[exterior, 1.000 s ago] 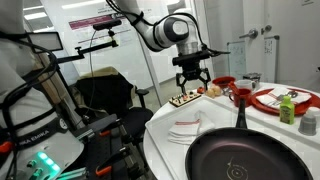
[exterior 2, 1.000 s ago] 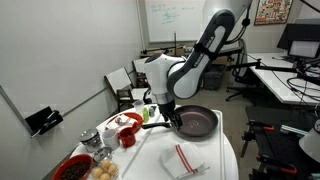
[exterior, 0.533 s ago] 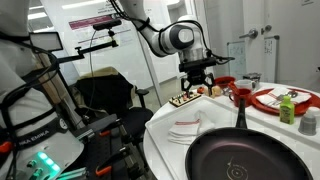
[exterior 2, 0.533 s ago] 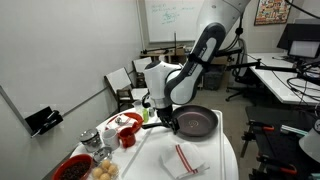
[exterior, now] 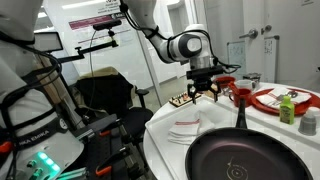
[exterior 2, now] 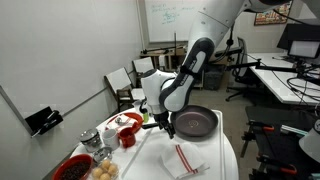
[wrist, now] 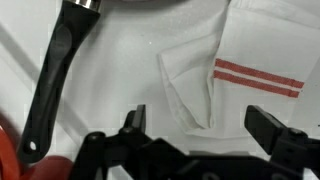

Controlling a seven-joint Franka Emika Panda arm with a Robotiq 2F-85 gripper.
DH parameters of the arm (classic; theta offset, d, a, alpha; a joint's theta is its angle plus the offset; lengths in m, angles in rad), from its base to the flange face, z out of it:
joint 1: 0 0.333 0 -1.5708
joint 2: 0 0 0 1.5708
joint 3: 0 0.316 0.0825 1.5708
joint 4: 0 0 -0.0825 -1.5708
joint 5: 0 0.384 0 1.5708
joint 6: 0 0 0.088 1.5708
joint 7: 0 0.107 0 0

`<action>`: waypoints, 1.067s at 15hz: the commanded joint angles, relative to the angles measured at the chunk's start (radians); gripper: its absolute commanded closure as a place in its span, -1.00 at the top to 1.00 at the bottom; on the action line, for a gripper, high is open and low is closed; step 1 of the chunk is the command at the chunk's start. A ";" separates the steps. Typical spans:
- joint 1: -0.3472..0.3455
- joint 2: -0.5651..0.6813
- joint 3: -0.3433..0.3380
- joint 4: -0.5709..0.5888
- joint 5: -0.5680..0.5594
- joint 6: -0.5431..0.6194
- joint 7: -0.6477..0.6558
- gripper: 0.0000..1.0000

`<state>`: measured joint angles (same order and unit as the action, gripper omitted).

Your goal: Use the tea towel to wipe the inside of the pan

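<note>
Next, my gripper closes on the tea towel's folded corner (exterior: pixel 196 123) (wrist: pixel 208 121), at the end that is farthest away from the pan, beyond the red stripes.
A black pan (exterior: pixel 243 158) sits at the near edge of the white round table, its handle (exterior: pixel 239 112) pointing away; it also shows in an exterior view (exterior 2: pixel 196 123). A folded white tea towel with red stripes (exterior: pixel 186 128) lies on the table beside the pan, also seen in an exterior view (exterior 2: pixel 185 160). In the wrist view the tea towel (wrist: pixel 230 75) lies straight below, with the pan handle (wrist: pixel 55 75) at left. My gripper (exterior: pixel 203 95) hangs open and empty above the table over the towel; its fingers (wrist: pixel 200 128) are spread wide.
Red plates (exterior: pixel 283 99), a red cup (exterior: pixel 240 96), a green bottle (exterior: pixel 288 108) and a tray of food (exterior: pixel 185 98) stand on the far part of the table. Office chairs (exterior 2: pixel 133 82) and desks (exterior 2: pixel 280 75) surround the table.
My gripper has moved sideways over the table toward the pan handle and a little lower. The towel and the pan have not moved.
</note>
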<state>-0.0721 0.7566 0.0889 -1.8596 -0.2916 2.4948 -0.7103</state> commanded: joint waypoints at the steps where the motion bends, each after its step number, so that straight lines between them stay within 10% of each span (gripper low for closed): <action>1: 0.002 0.005 -0.002 0.008 0.003 -0.003 -0.001 1.00; 16: -0.020 0.056 0.044 0.047 0.026 -0.022 -0.082 1.00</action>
<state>-0.0760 0.7746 0.1033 -1.8473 -0.2895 2.4921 -0.7346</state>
